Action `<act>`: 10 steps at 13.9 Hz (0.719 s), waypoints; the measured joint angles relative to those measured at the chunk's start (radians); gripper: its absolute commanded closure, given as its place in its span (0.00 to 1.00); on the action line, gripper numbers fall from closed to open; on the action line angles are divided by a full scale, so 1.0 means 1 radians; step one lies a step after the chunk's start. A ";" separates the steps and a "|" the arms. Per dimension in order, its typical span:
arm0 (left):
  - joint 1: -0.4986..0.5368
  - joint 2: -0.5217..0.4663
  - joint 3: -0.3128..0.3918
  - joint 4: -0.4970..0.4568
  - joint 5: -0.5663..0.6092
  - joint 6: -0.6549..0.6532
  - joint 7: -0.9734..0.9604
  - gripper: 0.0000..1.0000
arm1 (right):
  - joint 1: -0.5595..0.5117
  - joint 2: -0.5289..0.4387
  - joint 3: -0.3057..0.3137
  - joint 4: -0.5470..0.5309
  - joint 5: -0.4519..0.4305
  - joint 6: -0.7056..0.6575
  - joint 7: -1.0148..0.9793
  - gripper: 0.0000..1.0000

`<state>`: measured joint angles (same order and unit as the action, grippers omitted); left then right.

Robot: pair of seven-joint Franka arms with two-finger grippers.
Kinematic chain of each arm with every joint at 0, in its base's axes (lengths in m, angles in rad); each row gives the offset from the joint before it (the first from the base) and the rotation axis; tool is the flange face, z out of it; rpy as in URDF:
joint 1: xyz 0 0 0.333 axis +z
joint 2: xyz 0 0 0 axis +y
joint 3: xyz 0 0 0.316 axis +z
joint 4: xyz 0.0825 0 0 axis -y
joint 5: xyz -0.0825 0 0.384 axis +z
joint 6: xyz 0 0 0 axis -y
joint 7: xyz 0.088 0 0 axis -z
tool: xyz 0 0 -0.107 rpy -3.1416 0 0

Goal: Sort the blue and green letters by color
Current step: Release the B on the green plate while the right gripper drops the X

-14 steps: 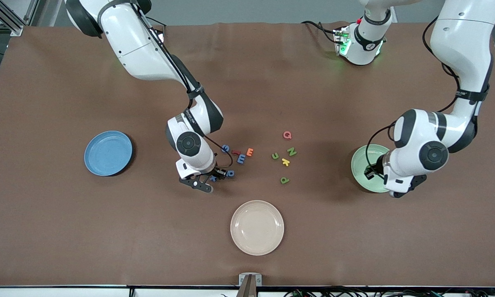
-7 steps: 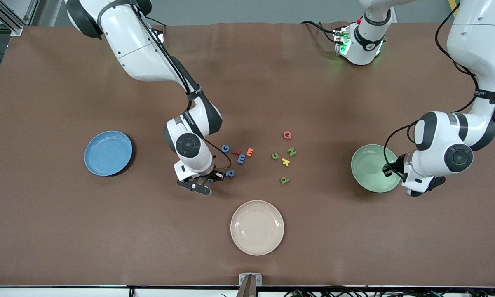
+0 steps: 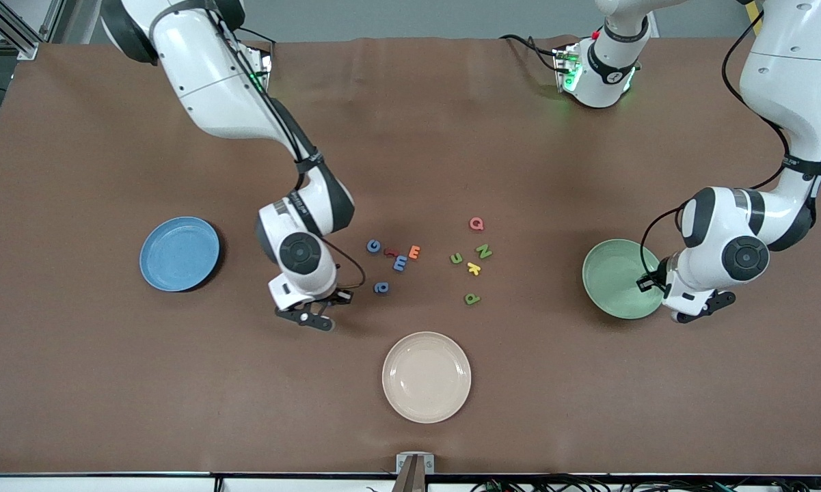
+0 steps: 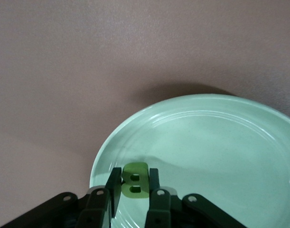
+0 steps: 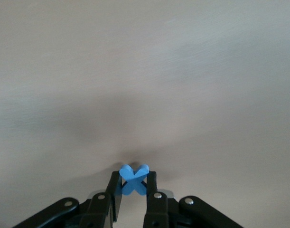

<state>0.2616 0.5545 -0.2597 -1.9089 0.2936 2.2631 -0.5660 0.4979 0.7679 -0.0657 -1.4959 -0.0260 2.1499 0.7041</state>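
I need to release the blue x from my right gripper near the middle of the blue plate (image 3: 180, 259).
My right gripper (image 5: 134, 184) is shut on a blue x (image 5: 134, 179) and holds it above bare table beside the letter cluster (image 3: 340, 296). My left gripper (image 4: 135, 183) is shut on a green B (image 4: 135, 178) over the rim of the green plate (image 4: 220, 142), at the plate's edge toward the left arm's end (image 3: 646, 282). On the table lie blue G (image 3: 374, 246), blue m (image 3: 400, 262) and blue a (image 3: 381, 288). Green u (image 3: 456, 258), green N (image 3: 483, 251) and green p (image 3: 472, 298) lie toward the green plate (image 3: 612, 273).
A blue plate (image 3: 180, 253) sits toward the right arm's end. A cream plate (image 3: 426, 376) lies nearest the front camera. A red letter (image 3: 390, 253), orange E (image 3: 414, 252), pink Q (image 3: 476, 223) and yellow k (image 3: 474, 268) lie among the letters.
My right gripper closed on the blue x, lifted it and shifted toward the blue plate. My left gripper carried the green B from over the green plate's middle to its rim.
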 measured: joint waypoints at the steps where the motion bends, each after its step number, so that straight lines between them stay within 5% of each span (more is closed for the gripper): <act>1: 0.000 0.000 0.000 -0.003 0.000 0.008 0.000 0.99 | -0.032 -0.034 -0.002 -0.004 -0.001 -0.057 -0.066 1.00; 5: 0.000 0.001 -0.004 -0.004 0.001 0.020 0.000 0.89 | -0.174 -0.226 -0.006 -0.168 -0.003 -0.117 -0.357 1.00; 8: -0.001 0.006 -0.004 -0.004 0.019 0.034 0.000 0.12 | -0.288 -0.349 -0.007 -0.343 -0.006 -0.067 -0.558 1.00; 9: -0.001 0.006 -0.005 -0.004 0.020 0.037 0.000 0.00 | -0.328 -0.381 -0.007 -0.402 -0.006 -0.029 -0.620 1.00; 10: 0.000 0.006 -0.006 -0.001 0.020 0.040 -0.001 0.00 | -0.364 -0.409 -0.007 -0.461 -0.006 0.014 -0.672 1.00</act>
<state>0.2612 0.5601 -0.2660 -1.9104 0.3134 2.3032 -0.5665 0.1336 0.3594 -0.0729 -1.9568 -0.0320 2.1639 0.0318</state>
